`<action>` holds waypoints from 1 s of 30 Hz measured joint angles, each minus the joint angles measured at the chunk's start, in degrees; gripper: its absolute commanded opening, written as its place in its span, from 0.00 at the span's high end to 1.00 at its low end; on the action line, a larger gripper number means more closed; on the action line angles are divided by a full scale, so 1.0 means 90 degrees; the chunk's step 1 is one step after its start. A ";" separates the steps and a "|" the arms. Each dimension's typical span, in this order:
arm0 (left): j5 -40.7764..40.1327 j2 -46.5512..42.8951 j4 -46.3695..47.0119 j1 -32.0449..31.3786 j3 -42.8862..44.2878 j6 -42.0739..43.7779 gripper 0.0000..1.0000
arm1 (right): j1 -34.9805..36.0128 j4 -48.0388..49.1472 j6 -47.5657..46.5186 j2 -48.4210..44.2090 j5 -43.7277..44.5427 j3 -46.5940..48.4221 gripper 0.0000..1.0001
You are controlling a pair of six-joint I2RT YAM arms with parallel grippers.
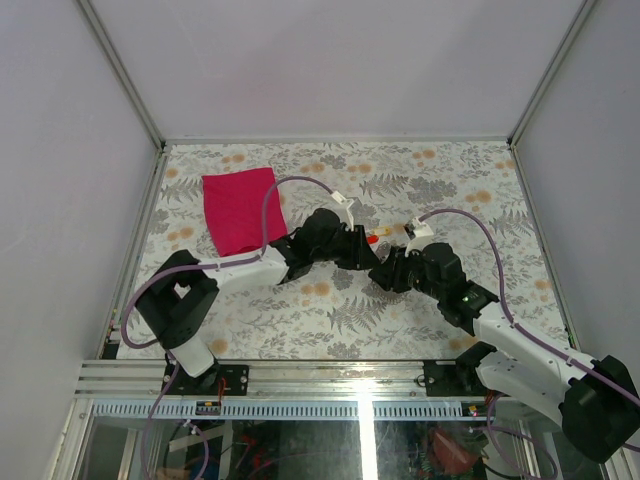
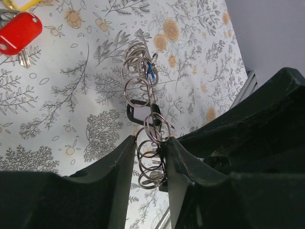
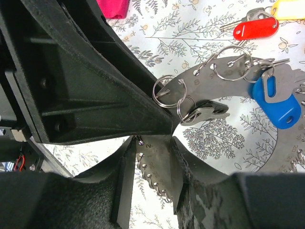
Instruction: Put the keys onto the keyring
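The keyring is pinched by my right gripper beside my left gripper's fingers, so next my right gripper opens, backs away and leaves the keyring (image 3: 294, 82) in my left gripper.
The keyring (image 3: 238, 93) is a flat grey metal full ring edged with several small split rings, carrying a blue tag (image 3: 276, 102) and a dark-headed key (image 3: 205, 110). My right gripper (image 3: 152, 140) is shut on its lower end. In the left wrist view the keyring (image 2: 138, 59) shows edge-on, and my left gripper (image 2: 150, 140) is closed around its rings, both fingers against them. The keys lie loose on the table beyond: one red-headed (image 3: 255, 29) (image 2: 19, 32) and one yellow-headed (image 3: 288, 9). In the top view both grippers meet mid-table beside the red key (image 1: 372, 240).
A pink-red cloth (image 1: 243, 208) lies flat at the back left of the fern-printed table (image 1: 450, 180). White walls close in the table on three sides. The left arm's black gripper body (image 3: 71, 71) fills the upper left of the right wrist view.
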 measured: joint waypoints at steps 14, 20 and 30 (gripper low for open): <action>0.0061 0.0000 0.0039 -0.0034 0.0034 -0.0019 1.00 | -0.0017 -0.0027 -0.0165 -0.0010 -0.0002 0.0000 0.61; -0.0058 -0.0136 -0.0248 -0.0041 0.0044 0.0265 1.00 | -0.0017 -0.0194 -0.0335 -0.0299 -0.0170 0.0095 0.39; -0.0483 -0.1151 -0.2030 -0.0041 0.0629 0.1851 1.00 | -0.0017 -0.1508 -0.1547 -0.1438 -0.0274 0.1528 0.28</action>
